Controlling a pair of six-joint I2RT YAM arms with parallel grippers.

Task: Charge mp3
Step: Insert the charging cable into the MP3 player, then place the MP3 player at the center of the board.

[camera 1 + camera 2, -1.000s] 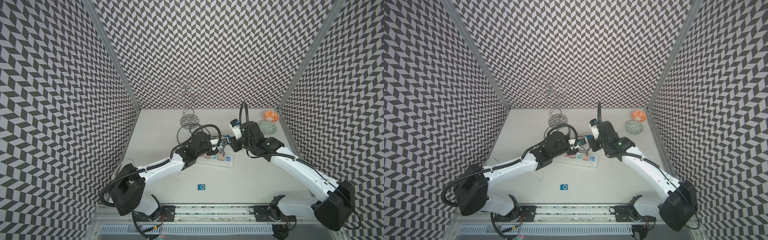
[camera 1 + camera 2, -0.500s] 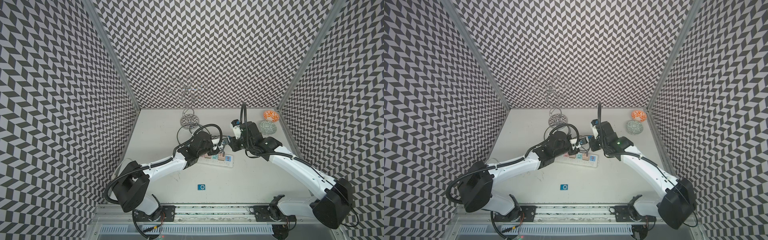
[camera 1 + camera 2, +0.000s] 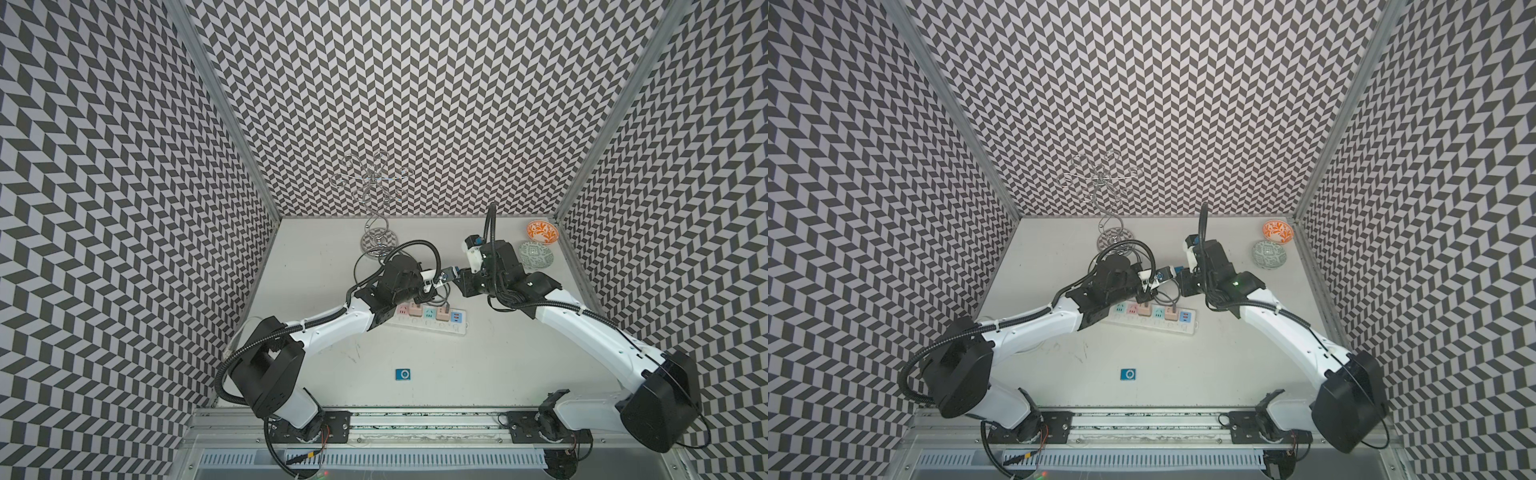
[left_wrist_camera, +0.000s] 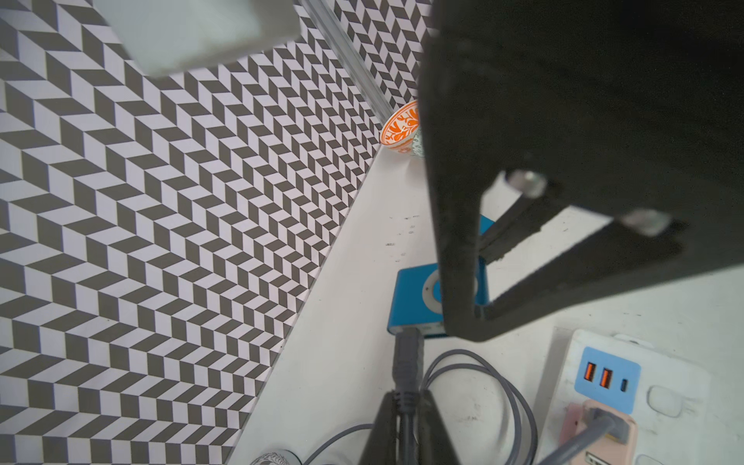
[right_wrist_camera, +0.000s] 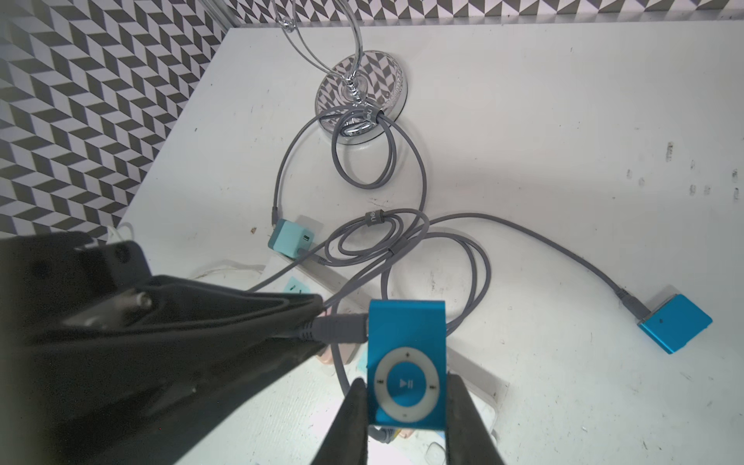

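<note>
My right gripper should set the blue mp3 down on the bare table [image 3: 480,255] [image 5: 654,205], in the spot behind the other player that has a cable.
My right gripper [image 5: 406,386] is shut on a blue mp3 [image 5: 406,362] with a white control ring, held above the power strip [image 3: 428,324]. A grey cable plug [image 5: 338,328] sits in the player's side. My left gripper [image 4: 408,396] flanks that plug [image 4: 407,354], its jaws slightly parted with thin slivers of light beside the cable. In both top views the two grippers [image 3: 434,282] [image 3: 457,277] meet at the mp3 [image 3: 447,274] [image 3: 1160,274] in mid-table. The right gripper's fingers partly cover the mp3 [image 4: 414,298] in the left wrist view.
A second blue player [image 3: 402,374] lies near the front edge. Another one [image 5: 674,328] lies on the table with a grey cable in it. Grey cable loops, a teal charger [image 5: 290,237], a wire stand [image 3: 378,245] and two bowls [image 3: 541,231] [image 3: 536,254] sit at the back.
The left gripper's jaws have eased apart a little around the plug. Both arms have stayed almost where they were, and the right gripper still holds the mp3.
</note>
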